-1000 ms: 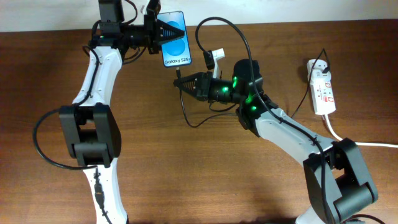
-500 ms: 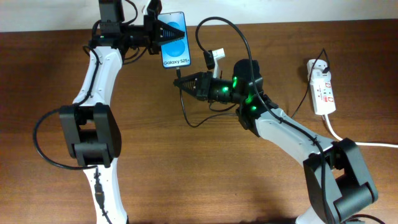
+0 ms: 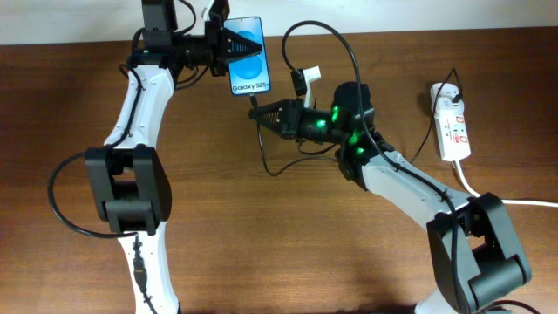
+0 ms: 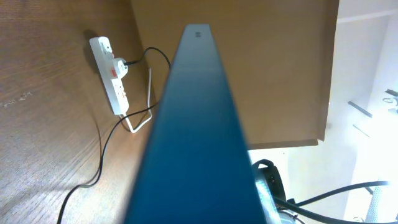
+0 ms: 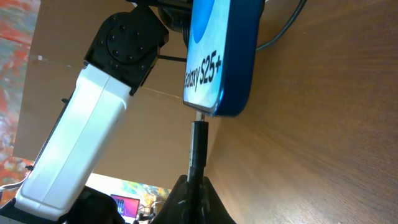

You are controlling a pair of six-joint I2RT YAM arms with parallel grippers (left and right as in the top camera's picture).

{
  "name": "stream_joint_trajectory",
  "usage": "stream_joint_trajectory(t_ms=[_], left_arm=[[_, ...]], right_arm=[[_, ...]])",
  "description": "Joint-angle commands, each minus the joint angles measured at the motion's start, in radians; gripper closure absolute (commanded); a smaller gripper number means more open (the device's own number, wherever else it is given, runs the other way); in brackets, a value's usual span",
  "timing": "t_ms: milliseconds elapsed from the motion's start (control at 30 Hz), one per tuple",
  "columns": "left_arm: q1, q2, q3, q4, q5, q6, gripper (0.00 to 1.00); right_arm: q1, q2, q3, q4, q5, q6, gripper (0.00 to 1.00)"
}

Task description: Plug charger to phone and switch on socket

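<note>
I will use my left gripper to set the phone free on the bare table (image 3: 228,137), between the cable of the charger and that same gripper's own arm. The phone is still held high above the table.
The phone (image 3: 248,61) with its blue "Galaxy S25+" screen is held at the table's far edge by my left gripper (image 3: 225,44), which is shut on its upper end. In the left wrist view the phone (image 4: 193,137) fills the middle, seen edge-on. My right gripper (image 3: 266,113) is shut on the charger (image 3: 261,144) plug, just below the phone's bottom edge. In the right wrist view the charger plug (image 5: 198,149) rises from my right gripper (image 5: 194,186), its tip touching the bottom of the phone (image 5: 221,56). The white socket (image 3: 452,126) lies at the right.
The charger's thin black cable loops on the table between the arms and arcs over to the socket, where a plug sits at its far end (image 3: 442,91). A thick white cord (image 3: 501,202) runs off right. The socket also shows in the left wrist view (image 4: 112,74).
Both grippers shifted slightly right together; the phone and the plug tip moved a few pixels right, with the plug now nearer the phone's bottom edge.
</note>
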Motion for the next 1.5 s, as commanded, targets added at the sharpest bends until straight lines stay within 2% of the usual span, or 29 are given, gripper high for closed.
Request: stream_joint_trajectory(t_ms=[0, 700, 733, 833, 867, 967, 1100, 1167, 1333, 1433, 1467], left_arm=[[-0.019, -0.027, 0.024, 0.002, 0.052, 0.0, 1.0], [-0.041, -0.027, 0.024, 0.002, 0.052, 0.0, 1.0], [-0.038, -0.027, 0.024, 0.008, 0.052, 0.0, 1.0], [-0.014, -0.027, 0.024, 0.029, 0.05, 0.0, 1.0], [-0.006, -0.027, 0.024, 0.029, 0.05, 0.0, 1.0], [0.013, -0.027, 0.024, 0.029, 0.05, 0.0, 1.0], [0.021, -0.026, 0.024, 0.028, 0.043, 0.082, 1.0], [0.021, -0.026, 0.024, 0.028, 0.042, 0.151, 1.0], [0.02, -0.026, 0.003, -0.01, -0.085, 0.185, 1.0], [0.008, -0.026, 0.002, -0.256, -0.264, 0.372, 1.0], [0.008, -0.026, 0.002, -0.333, -0.339, 0.416, 1.0]], right_arm=[[-0.015, 0.004, 0.001, 0.012, 0.042, -0.004, 0.96], [-0.019, 0.004, 0.003, 0.064, 0.134, 0.002, 0.96], [-0.019, 0.004, 0.003, 0.063, 0.111, -0.025, 0.93], [-0.045, 0.004, 0.003, 0.063, 0.037, -0.054, 0.57], [-0.056, 0.004, 0.003, 0.063, 0.018, -0.06, 0.5], [-0.106, 0.002, 0.003, 0.063, -0.074, -0.069, 0.4], [-0.154, -0.003, 0.003, 0.049, -0.148, -0.127, 0.28], [-0.195, -0.003, 0.004, -0.11, -0.187, -0.222, 0.27], [-0.24, -0.003, 0.04, -0.537, -0.141, -0.518, 0.25], [-0.237, -0.003, 0.192, -1.002, 0.068, -0.791, 0.22], [-0.237, -0.003, 0.235, -1.095, 0.114, -0.832, 0.21]])
